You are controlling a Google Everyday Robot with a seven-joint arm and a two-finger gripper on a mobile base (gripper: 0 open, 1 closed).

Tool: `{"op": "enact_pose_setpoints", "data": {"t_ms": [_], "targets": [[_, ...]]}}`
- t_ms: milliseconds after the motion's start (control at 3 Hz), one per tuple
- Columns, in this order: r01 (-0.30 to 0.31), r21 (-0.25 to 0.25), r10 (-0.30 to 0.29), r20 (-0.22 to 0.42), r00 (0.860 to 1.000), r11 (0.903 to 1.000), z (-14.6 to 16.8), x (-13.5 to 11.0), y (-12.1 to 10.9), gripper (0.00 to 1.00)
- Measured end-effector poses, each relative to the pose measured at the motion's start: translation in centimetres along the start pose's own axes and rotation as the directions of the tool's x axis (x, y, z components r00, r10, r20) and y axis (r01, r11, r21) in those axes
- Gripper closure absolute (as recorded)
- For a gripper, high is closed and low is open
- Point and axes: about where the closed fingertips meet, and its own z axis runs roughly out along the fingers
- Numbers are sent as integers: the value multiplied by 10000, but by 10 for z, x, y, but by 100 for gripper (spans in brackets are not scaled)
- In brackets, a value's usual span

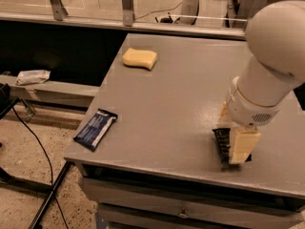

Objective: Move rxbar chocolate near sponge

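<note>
Next, I let go of the rxbar chocolate against the pale yellow sponge's end (162,54), on the side of the sponge away from the ledge. The chocolate is now at the table's front.
The rxbar chocolate (221,144), in a black wrapper, is at the front right of the grey table (181,99), partly hidden by my gripper. My gripper (234,147) is down at the table surface over the bar, with its fingers closed around it. The pale yellow sponge (139,58) lies at the table's far left corner, far from the bar and the gripper.
A dark blue wrapped bar (95,128) lies at the table's front left edge, overhanging it slightly. My large white arm (271,61) fills the upper right. Left of the table are a low ledge holding a crumpled packet (32,76), cables and the floor.
</note>
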Motion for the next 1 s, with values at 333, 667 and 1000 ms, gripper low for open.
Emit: {"op": "enact_pose_setpoints", "data": {"t_ms": [333, 667, 1000], "targets": [[-873, 939, 767, 1109, 9909, 9917, -49, 1, -35, 100], [-1306, 1938, 995, 1623, 9817, 9723, -91, -13, -90, 100], [-2125, 3063, 1305, 2671, 9548, 9279, -99, -85, -174, 100]]}}
